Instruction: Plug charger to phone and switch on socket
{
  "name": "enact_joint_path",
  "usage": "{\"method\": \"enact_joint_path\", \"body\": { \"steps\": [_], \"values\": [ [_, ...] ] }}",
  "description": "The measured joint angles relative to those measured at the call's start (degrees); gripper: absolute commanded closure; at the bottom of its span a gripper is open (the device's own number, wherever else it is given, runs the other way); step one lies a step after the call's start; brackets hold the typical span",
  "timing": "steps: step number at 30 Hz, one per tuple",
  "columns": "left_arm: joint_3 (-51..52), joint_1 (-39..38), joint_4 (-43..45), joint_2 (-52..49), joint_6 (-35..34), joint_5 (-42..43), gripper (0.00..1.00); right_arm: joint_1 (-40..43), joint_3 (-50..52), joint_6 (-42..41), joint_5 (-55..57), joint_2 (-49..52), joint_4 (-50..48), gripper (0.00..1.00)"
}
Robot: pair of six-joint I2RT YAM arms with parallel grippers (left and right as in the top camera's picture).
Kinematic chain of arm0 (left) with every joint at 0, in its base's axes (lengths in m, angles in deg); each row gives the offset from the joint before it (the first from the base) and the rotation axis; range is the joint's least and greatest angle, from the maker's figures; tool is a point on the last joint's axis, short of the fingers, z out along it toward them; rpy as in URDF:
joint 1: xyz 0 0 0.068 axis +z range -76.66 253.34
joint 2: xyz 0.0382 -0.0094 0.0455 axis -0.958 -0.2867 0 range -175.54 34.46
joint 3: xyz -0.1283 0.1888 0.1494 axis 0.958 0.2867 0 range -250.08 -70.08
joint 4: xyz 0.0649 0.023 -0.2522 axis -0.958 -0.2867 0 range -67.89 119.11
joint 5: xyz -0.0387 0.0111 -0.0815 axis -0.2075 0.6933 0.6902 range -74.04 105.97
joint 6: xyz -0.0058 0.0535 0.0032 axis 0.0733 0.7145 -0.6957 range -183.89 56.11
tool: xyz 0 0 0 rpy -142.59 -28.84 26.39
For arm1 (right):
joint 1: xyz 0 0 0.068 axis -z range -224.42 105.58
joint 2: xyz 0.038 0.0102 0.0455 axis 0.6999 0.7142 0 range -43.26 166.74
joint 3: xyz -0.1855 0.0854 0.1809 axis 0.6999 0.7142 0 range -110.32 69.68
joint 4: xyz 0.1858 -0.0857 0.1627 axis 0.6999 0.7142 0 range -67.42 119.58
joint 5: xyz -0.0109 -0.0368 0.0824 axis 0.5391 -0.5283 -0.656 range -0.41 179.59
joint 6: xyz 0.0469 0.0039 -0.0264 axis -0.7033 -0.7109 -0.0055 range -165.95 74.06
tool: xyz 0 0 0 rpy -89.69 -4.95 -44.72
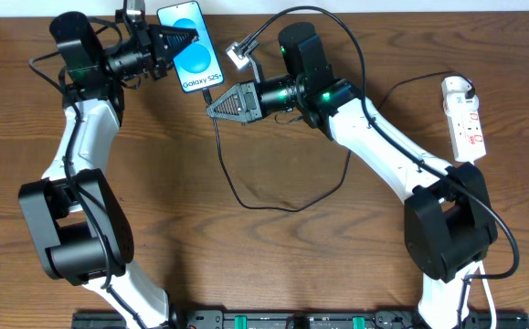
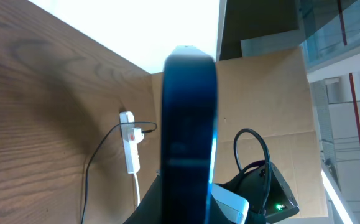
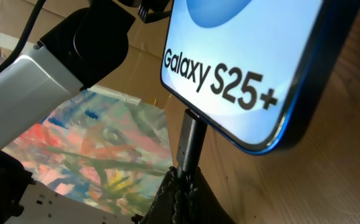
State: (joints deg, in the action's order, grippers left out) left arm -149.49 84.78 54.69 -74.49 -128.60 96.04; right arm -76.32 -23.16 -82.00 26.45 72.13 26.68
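I should use my left gripper to put the phone down on the table (image 1: 245, 135) just in front of my right gripper's fingertips.
The phone (image 1: 191, 46) has a lit cyan screen reading "Galaxy S25+". My left gripper (image 1: 182, 40) is shut on its edges and holds it at the table's back middle; in the left wrist view the phone (image 2: 189, 130) is seen edge-on. My right gripper (image 1: 218, 103) is shut on the charger's black connector (image 3: 189, 146), whose tip meets the phone's bottom edge (image 3: 242, 93). The black cable (image 1: 273, 203) loops over the table to a white plug in the socket (image 1: 465, 117) at the right, also in the left wrist view (image 2: 131, 142).
The socket's white cord (image 2: 136, 190) runs toward the table's front. A cardboard wall (image 2: 273, 93) stands at the table's right side. The table's back edge lies just beyond the phone.
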Motion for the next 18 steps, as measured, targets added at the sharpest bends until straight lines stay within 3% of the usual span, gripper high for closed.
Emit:
{"method": "enact_joint_path", "body": {
  "steps": [5,13,18],
  "values": [
    [0.0,0.0,-0.02,0.0,0.0,0.0,0.93,0.02,0.0,-0.02,-0.02,0.0,-0.07,0.98],
    [0.0,-0.66,-0.09,0.0,0.26,2.32,0.93,0.28,-0.02,1.2,0.04,0.0,6.36,0.75],
    [0.0,-0.61,-0.09,0.0,0.68,2.58,0.93,0.57,-0.02,3.41,0.11,0.0,9.53,0.71]
  ]
}}
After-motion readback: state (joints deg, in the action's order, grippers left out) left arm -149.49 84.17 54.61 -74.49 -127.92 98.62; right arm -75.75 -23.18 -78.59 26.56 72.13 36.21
